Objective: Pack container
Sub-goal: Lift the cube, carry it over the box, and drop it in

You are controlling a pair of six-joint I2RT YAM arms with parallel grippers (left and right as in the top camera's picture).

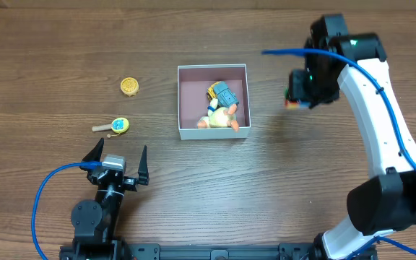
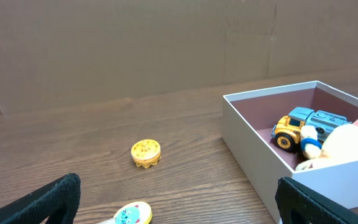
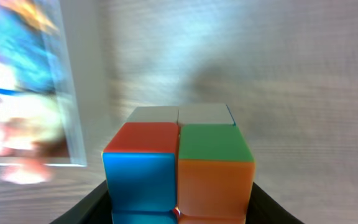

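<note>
Next, my right gripper releases the multicoloured cube on the container's bare bottom beside the toy truck [image 1: 192, 100], above the head of the plush toy.
The container [image 1: 181, 101], a square white box with a pinkish inside, sits mid-table and holds a blue and yellow toy truck [image 1: 224, 94] and a pale plush toy [image 1: 219, 118]. To its right, my right gripper [image 1: 297, 95] is shut on a multicoloured puzzle cube [image 3: 178, 165], held above the wood with the container's wall [image 3: 67, 93] blurred at the left. My left gripper [image 1: 118, 160] stands open near the front edge. Its view shows the container [image 2: 253, 140], the truck [image 2: 297, 127], a yellow cookie-like toy [image 2: 146, 152] and a yellow and blue rattle [image 2: 132, 214].
On the left of the table lie the yellow round toy [image 1: 128, 87] and the rattle with its wooden stick [image 1: 114, 126]. Blue cables run along both arms. A brown wall stands behind the table in the left wrist view.
</note>
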